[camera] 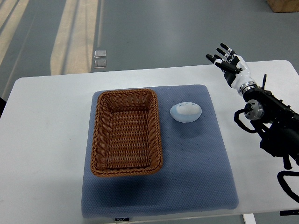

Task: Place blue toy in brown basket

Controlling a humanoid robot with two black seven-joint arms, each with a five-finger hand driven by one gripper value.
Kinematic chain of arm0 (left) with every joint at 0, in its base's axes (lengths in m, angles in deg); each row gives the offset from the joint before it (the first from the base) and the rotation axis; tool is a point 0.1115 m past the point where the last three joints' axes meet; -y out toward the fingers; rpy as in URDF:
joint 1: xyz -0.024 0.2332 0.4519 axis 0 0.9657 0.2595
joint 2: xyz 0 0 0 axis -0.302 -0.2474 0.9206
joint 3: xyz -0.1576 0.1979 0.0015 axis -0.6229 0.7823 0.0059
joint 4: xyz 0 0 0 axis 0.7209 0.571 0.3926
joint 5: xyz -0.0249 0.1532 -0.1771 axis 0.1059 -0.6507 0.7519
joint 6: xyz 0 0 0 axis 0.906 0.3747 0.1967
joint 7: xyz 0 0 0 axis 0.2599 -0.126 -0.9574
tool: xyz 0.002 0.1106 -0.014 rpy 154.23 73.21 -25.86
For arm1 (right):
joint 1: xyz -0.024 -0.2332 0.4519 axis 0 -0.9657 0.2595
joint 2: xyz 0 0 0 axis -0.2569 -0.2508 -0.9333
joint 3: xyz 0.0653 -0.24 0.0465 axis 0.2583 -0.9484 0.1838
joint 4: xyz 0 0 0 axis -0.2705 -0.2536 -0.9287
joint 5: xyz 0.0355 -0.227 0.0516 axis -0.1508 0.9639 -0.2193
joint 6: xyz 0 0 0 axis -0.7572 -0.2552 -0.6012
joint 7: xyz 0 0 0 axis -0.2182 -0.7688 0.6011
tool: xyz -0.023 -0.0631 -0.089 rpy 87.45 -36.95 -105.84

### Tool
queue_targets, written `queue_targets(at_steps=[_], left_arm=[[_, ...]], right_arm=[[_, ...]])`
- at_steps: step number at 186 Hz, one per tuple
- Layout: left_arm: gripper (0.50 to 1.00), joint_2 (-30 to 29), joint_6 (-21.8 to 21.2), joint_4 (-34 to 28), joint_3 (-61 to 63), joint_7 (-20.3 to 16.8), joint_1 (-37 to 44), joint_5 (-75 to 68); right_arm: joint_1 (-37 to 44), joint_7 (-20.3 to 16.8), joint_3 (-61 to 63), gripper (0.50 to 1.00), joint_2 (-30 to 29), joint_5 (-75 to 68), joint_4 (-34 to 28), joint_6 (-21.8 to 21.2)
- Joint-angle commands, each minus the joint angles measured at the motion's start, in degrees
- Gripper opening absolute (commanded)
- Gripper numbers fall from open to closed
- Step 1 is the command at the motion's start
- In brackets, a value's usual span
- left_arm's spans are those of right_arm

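The fingers of my right gripper need to close across the middle of the blue toy (187,111), which is lying on the mat beside the brown basket.
A pale blue, rounded toy (186,112) lies on the blue-grey mat (196,168), just right of the brown wicker basket (126,131). Nothing shows inside the basket, which sits on the mat's left half. My right hand (227,61) is raised over the table's far right part, well up and to the right of the toy, its fingers spread and holding nothing. Its black arm comes in from the right edge. No left arm shows.
The mat lies on a white table (46,140) whose far edge runs along the top of the mat. Beyond it is grey floor with a small metal fitting (100,58) and a cardboard box (282,4) at top right.
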Motion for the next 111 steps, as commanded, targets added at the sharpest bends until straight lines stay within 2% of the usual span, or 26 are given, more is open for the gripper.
queue_targets(at_steps=[1, 111], left_arm=[[1.0, 0.0, 0.02, 0.0, -0.02, 0.0, 0.0, 0.0], [1.0, 0.0, 0.02, 0.0, -0.02, 0.0, 0.0, 0.0]], right_arm=[[0.08, 0.04, -0.09, 0.911, 0.12, 0.01, -0.06, 0.02], [-0.09, -0.05, -0.18, 0.911, 2.06, -1.92, -1.29, 0.2]])
